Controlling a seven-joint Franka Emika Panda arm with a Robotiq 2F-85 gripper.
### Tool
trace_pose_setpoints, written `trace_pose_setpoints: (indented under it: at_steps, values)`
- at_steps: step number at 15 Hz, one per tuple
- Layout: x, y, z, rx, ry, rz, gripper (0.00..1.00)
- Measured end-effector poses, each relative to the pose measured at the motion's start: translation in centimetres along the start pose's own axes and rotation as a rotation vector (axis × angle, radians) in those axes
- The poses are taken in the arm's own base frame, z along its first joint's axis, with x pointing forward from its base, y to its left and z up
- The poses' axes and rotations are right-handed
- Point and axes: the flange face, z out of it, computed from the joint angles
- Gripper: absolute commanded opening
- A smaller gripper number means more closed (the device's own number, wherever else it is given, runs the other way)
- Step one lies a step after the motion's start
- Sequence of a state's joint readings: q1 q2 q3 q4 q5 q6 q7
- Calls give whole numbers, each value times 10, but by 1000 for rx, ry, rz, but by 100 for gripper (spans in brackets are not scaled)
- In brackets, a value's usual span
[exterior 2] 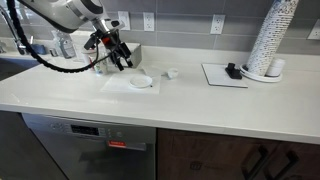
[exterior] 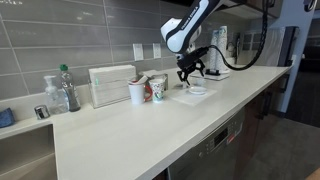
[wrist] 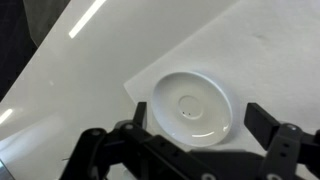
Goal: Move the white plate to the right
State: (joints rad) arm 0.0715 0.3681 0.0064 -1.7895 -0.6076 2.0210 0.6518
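Observation:
The robot's gripper will next move to the white plate's rim (exterior: 189,90) (wrist: 234,121), on the side that faces the paper cups, and close there.
The white plate (wrist: 192,104) is a small round shallow dish. It lies on a flat white mat (wrist: 250,50) on the counter. It also shows in both exterior views (exterior: 197,89) (exterior 2: 141,81). My gripper (wrist: 195,125) is open and empty, hovering above the plate, with its two fingers spread wider than the plate. In an exterior view the gripper (exterior 2: 118,57) hangs above and to the left of the plate. In an exterior view the gripper (exterior: 188,70) is just above the plate.
A paper cup, a white mug with a red handle (exterior: 137,92) (exterior: 157,90) and a white napkin holder (exterior: 111,85) stand on the counter. A bottle (exterior: 67,88) is near the sink. A stack of cups (exterior 2: 272,40), a black object (exterior 2: 232,70) on a second mat, and a small white piece (exterior 2: 172,73) sit further along.

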Motion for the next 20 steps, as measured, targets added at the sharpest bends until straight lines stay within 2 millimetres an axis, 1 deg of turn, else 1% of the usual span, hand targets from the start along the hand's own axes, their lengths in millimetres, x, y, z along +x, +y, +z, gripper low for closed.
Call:
trace_pose_setpoints:
  at_steps: [2,5,9,12,14,16,20]
  values:
    - [-7,-3,3,-56,-29,-32,100]
    - [-19,-12,8,-161,-36,-117,100]
    - [-33,-27,16,-284,24,-231,100]
    - [-39,-39,25,-347,96,-325,100]
    - [-42,-44,34,-330,130,-374,100]
    - [-43,-43,41,-308,138,-390,100]
    - [-42,-41,41,-303,141,-396,100]
